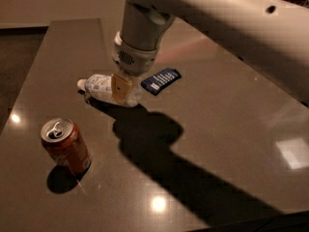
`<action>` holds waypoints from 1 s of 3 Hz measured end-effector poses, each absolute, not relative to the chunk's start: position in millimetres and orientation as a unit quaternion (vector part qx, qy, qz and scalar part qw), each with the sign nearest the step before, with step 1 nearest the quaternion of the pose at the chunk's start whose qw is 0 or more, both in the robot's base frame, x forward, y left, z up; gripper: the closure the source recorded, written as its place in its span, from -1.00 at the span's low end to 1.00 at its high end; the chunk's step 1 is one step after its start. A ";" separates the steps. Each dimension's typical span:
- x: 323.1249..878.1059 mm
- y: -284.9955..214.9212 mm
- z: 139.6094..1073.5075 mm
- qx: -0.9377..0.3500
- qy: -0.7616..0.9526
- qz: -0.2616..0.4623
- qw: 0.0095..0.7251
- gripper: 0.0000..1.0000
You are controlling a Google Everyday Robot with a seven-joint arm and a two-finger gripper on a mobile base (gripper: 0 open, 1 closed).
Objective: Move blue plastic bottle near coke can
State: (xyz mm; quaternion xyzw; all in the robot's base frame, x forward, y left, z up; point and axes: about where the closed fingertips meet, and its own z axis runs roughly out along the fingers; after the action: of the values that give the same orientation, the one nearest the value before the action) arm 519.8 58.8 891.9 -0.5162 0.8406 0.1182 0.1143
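Next, I let go of the plastic bottle on the bare table (108, 143) between the coke can and my arm's shadow.
The plastic bottle (98, 85) is clear with a white cap and a whitish label. It lies sideways, cap to the left, at the table's left centre. My gripper (123, 93) comes down from above and is shut on the bottle's right end, one tan finger (120, 87) in front of it. Whether the bottle rests on the table or hangs just above it, I cannot tell. The coke can (65, 147) stands upright near the front left, apart from the bottle and below-left of it.
A flat dark blue snack packet (161, 80) lies just right of the gripper. The dark table (231, 129) ends at its left edge near the can and at the front edge below. My arm's shadow crosses the middle.
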 end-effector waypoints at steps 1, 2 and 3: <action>480.1 49.5 889.3 -0.558 0.808 0.149 0.118 1.00; 457.1 46.1 890.3 -0.581 0.787 0.164 0.126 1.00; 433.3 41.8 889.0 -0.600 0.770 0.171 0.133 1.00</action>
State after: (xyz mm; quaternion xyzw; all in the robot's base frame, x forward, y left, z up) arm 433.3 41.8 889.0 -0.6005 0.7697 0.1709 0.1334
